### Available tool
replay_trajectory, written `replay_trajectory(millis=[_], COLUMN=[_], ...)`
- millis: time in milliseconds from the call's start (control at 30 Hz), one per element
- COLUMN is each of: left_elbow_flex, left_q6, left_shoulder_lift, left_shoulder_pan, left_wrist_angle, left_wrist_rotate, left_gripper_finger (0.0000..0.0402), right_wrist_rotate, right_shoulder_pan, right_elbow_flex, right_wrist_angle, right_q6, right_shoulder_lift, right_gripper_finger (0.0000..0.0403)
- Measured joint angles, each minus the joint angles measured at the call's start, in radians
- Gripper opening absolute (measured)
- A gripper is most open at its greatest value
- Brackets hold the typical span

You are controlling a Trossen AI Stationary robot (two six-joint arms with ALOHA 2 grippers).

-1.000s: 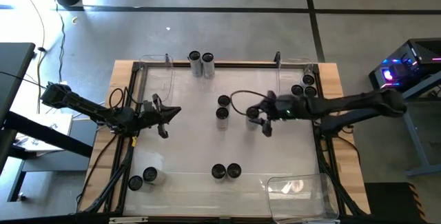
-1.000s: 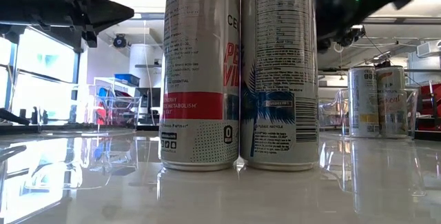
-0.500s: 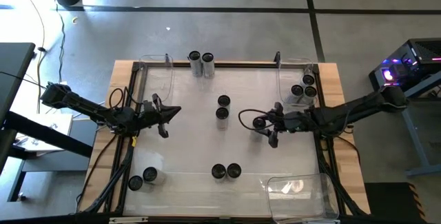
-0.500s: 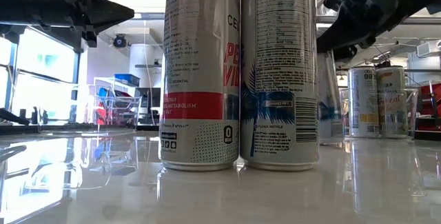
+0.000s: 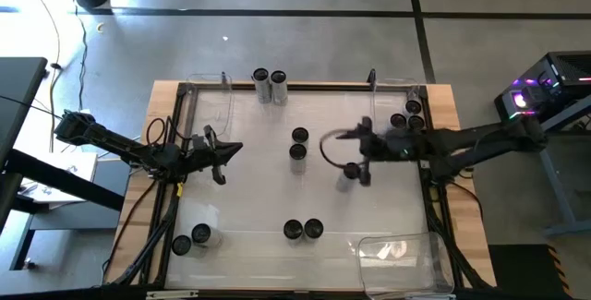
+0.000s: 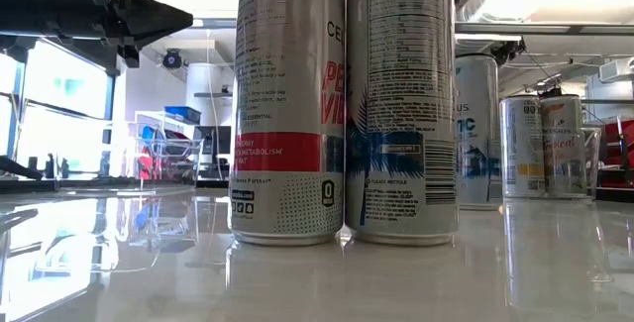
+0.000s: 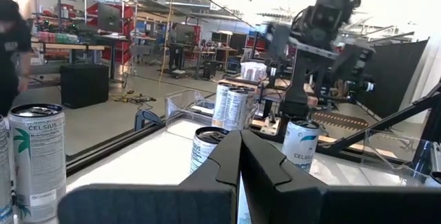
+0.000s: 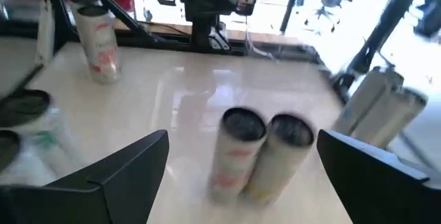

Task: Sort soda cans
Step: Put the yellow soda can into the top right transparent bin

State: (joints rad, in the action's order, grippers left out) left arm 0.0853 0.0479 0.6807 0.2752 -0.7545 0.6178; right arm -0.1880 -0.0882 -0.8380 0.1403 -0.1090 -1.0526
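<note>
My right gripper goes to the centre pair of soda cans next and closes around the far can's dark top [image 5: 300, 135] [image 8: 291, 130].
Soda cans with dark tops stand upright on the white table. One can [image 5: 347, 172] stands on its base right of centre, also seen in the low view [image 6: 477, 129] and the left wrist view [image 7: 301, 143]. My right gripper [image 5: 364, 152] hangs open just above this can [image 7: 303, 72], fingers spread wide, touching nothing. A pair of cans [image 8: 258, 151] stands ahead of it at the table's middle. My left gripper [image 5: 229, 150] waits shut and empty over the table's left side.
Pairs of cans stand at the far edge [image 5: 270, 85], the centre [image 5: 298, 144] and the near edge [image 5: 303, 230]. A clear bin at the far right [image 5: 380, 106] holds several cans. Another pair at the near left [image 5: 211, 219] stands on the table. An empty bin [image 5: 402, 258] stands near right.
My right gripper has opened wide, let go of the can and risen, rolling a little. It has gone almost out of the top of the low view. The can now stands free on the table, slightly nearer the near edge than a second ago.
</note>
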Motion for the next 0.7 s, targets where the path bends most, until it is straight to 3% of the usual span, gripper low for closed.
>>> replay_trajectory(millis=[167, 333, 567, 700], left_elbow_flex=[0.0, 0.0, 0.0, 0.0], left_q6=[-0.007, -0.007, -0.008, -0.007], left_shoulder_lift=[0.0, 0.0, 0.0, 0.0], left_shoulder_pan=[0.0, 0.0, 0.0, 0.0], left_wrist_angle=[0.0, 0.0, 0.001, 0.001], left_wrist_rotate=[0.0, 0.0, 0.0, 0.0], left_gripper_finger=[0.0, 0.0, 0.0, 0.0], right_wrist_rotate=[0.264, 0.437, 0.59, 0.613], right_shoulder_pan=[0.194, 0.344, 0.437, 0.441], right_elbow_flex=[-0.142, -0.304, -0.55, -0.67], right_wrist_angle=[0.085, 0.186, 0.426, 0.555], right_q6=[-0.216, -0.424, -0.577, -0.647], right_shoulder_lift=[-0.154, -0.351, -0.604, -0.722], right_gripper_finger=[0.0368, 0.0368, 0.0369, 0.0369])
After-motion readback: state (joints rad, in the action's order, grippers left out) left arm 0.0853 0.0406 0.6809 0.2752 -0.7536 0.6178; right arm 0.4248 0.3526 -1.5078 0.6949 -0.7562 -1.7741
